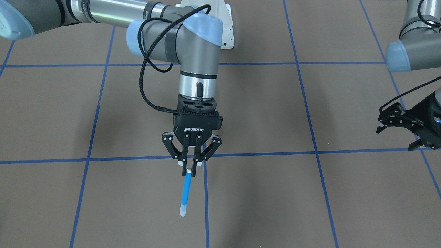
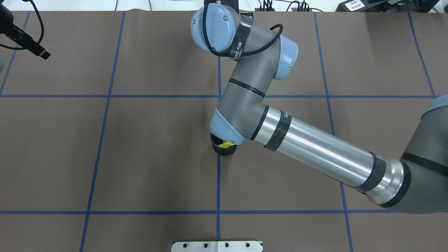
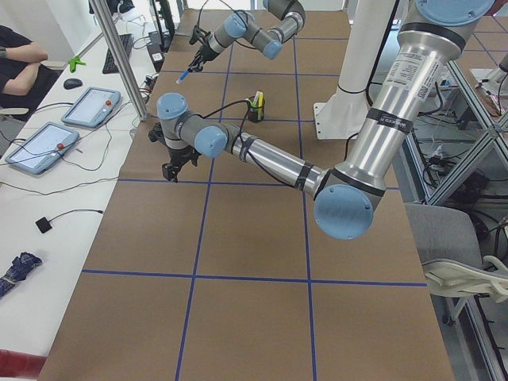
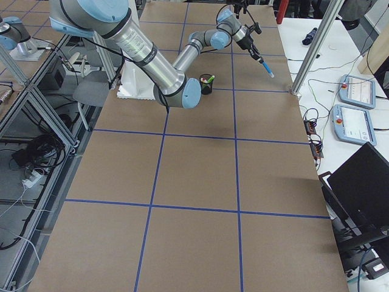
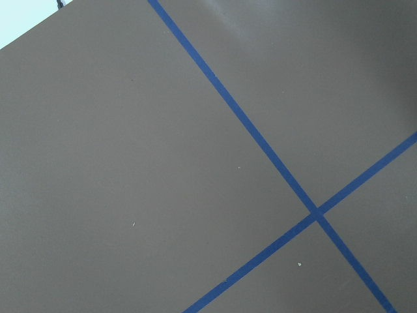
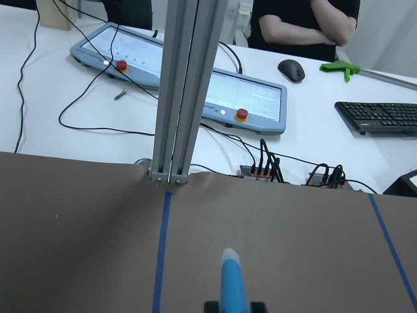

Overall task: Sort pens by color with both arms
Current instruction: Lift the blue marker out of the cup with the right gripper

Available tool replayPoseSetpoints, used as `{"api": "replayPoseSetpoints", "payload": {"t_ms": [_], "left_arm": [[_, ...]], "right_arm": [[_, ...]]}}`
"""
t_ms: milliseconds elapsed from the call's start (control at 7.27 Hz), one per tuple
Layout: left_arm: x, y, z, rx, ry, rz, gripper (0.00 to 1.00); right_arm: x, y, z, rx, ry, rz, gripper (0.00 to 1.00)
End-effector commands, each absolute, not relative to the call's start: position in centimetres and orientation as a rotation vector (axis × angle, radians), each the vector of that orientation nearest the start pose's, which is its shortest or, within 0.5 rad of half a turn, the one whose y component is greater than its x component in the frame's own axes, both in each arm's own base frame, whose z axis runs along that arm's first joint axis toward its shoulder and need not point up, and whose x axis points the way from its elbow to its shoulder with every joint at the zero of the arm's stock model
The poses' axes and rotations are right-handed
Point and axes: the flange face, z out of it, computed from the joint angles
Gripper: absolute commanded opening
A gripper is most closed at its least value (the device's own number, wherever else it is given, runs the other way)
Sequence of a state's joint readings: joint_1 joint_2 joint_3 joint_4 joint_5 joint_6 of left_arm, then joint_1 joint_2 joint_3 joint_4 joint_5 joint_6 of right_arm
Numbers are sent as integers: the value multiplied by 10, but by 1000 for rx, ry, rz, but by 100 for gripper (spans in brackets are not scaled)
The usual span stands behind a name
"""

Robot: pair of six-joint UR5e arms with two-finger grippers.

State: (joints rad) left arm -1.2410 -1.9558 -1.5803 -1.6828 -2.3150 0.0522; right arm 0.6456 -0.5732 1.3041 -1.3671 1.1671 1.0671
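Observation:
Next, my right gripper releases the blue pen, still held above the table, on the table [image 1: 183, 197] beside the blue tape running to the aluminium post.
My right gripper [image 1: 189, 172] is shut on the upper end of a blue pen [image 1: 186, 193], held above the table with its pale cap pointing down and forward. The pen also shows in the right wrist view [image 6: 231, 280] and the exterior right view [image 4: 265, 66]. My left gripper [image 1: 395, 139] is open and empty, off to the side. A black mesh cup [image 2: 224, 149] stands at mid-table, half hidden under my right arm, with a yellow pen [image 2: 226, 144] in it. I cannot make out the green and red-ended pens.
Blue tape lines [image 5: 260, 140] divide the brown table. The white pedestal base [image 1: 225, 24] stands at the robot's edge. An aluminium post [image 6: 186, 85] rises at the far table edge, with control tablets [image 6: 254, 104], cables and a seated operator [image 6: 306, 26] beyond.

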Motion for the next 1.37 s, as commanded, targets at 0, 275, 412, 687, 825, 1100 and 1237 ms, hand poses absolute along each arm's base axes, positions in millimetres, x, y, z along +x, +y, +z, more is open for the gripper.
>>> {"api": "replayPoseSetpoints", "payload": {"t_ms": [0,275,412,687,825,1100,1237], "left_arm": [[149,-632,426,372,797,545,100],[149,-634,429,367,795,544,100],[149,-634,429,367,795,544,100],[150,-634,431,364,794,543,100],[150,-634,431,364,794,544,100],[151,-638,441,373,795,548,100],[152,-641,448,379,795,550,100]], "right_arm": [[-546,-621,150,868,-612,354,0],[-566,-602,196,917,-611,357,0],[-572,-595,221,927,-632,353,0],[-584,-581,232,933,-646,341,0],[-593,-572,232,930,-659,329,0],[-604,-562,236,946,-640,326,0],[-608,-560,240,960,-619,331,0]]}}
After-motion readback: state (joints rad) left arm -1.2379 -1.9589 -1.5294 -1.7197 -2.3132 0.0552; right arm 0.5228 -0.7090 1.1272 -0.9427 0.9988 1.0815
